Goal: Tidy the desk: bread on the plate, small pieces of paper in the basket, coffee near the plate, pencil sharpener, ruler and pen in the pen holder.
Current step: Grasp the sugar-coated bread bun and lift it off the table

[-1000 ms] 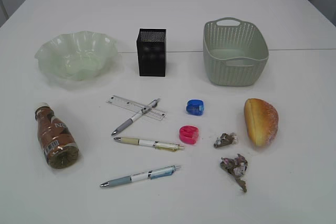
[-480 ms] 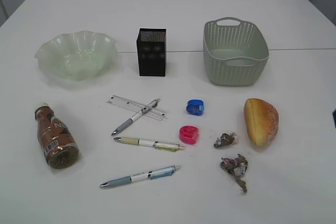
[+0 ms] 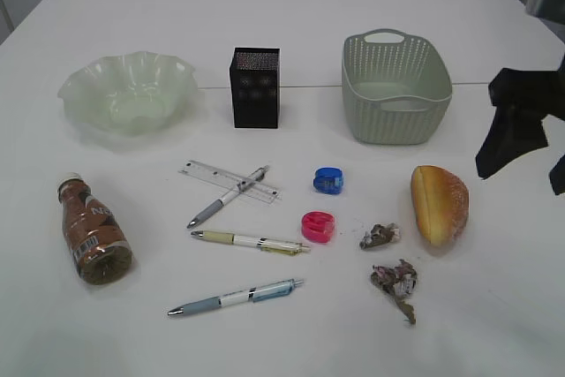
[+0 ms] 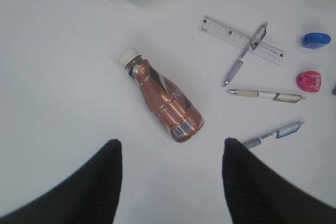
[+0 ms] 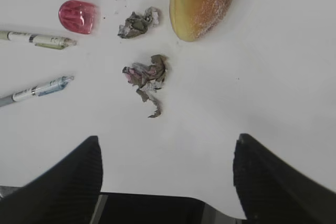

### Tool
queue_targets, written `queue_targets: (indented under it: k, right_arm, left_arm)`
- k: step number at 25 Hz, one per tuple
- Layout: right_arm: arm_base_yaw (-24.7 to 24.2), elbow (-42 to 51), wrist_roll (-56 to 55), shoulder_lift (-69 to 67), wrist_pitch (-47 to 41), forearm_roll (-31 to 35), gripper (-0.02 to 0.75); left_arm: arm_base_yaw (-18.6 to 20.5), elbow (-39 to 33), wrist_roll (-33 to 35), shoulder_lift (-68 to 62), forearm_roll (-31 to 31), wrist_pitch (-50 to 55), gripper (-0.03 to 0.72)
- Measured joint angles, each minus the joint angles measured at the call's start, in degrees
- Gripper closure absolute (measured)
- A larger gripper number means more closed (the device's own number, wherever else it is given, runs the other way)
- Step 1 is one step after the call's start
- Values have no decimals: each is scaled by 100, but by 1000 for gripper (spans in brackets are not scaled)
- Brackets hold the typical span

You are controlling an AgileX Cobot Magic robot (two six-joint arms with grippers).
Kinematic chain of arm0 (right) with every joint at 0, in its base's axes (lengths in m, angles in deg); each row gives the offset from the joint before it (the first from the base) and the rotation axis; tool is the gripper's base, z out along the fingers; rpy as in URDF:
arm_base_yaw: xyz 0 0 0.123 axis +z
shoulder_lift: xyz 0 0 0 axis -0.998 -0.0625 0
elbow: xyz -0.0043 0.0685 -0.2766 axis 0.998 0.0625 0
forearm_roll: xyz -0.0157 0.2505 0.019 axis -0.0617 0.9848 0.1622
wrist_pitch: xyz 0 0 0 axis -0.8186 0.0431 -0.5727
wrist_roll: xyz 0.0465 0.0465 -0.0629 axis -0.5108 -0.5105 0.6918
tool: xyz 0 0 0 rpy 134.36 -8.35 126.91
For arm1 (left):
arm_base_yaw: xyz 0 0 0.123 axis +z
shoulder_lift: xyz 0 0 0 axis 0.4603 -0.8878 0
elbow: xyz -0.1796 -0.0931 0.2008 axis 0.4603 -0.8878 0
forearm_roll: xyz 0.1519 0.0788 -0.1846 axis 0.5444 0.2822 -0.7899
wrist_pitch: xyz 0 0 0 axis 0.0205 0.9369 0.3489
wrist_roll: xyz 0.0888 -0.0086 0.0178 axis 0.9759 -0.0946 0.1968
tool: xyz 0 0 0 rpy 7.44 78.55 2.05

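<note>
Next, my right gripper goes to the bread's middle (image 3: 440, 208) and closes there across its long sides, because the bread belongs on the plate.
The bread (image 3: 439, 205) lies at the right, with two crumpled paper pieces (image 3: 380, 236) (image 3: 395, 284) to its left. A brown coffee bottle (image 3: 93, 231) lies on its side at the left, below the pale green plate (image 3: 128, 94). The ruler (image 3: 228, 181), three pens (image 3: 250, 240), a blue sharpener (image 3: 327, 181) and a pink sharpener (image 3: 318, 227) lie in the middle. The black pen holder (image 3: 255, 87) and the green basket (image 3: 395, 86) stand behind. My right gripper (image 3: 523, 174) is open and empty, above the table right of the bread (image 5: 202, 1). My left gripper (image 4: 169, 153) is open, hovering near the bottle (image 4: 164, 103).
The white table runs far back behind the holder and the basket. Its front edge shows at the bottom of the right wrist view (image 5: 157, 208). The left arm is out of the exterior view.
My right arm has come into the exterior view from the right edge and now hangs right of the bread. Nothing on the table has moved.
</note>
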Motion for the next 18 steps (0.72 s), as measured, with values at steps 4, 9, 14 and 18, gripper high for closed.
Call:
queue_targets:
  k: [4,9,14,18]
  right_arm:
    - [0,-9,0,-559,329,-106,170]
    - [0,-217,0,-1345,762,-129,172]
    - [0,-843,-100,-2161,783,-172,172]
    - [0,-1449,-203,-2739,537,-398,172]
  left_arm:
    - [0,0,0,-36,-35,0,225]
    - [0,0,0,-36,-91,0,112]
    - [0,0,0,-36,-101,0,90]
    - [0,0,0,-36,-101,0,90]
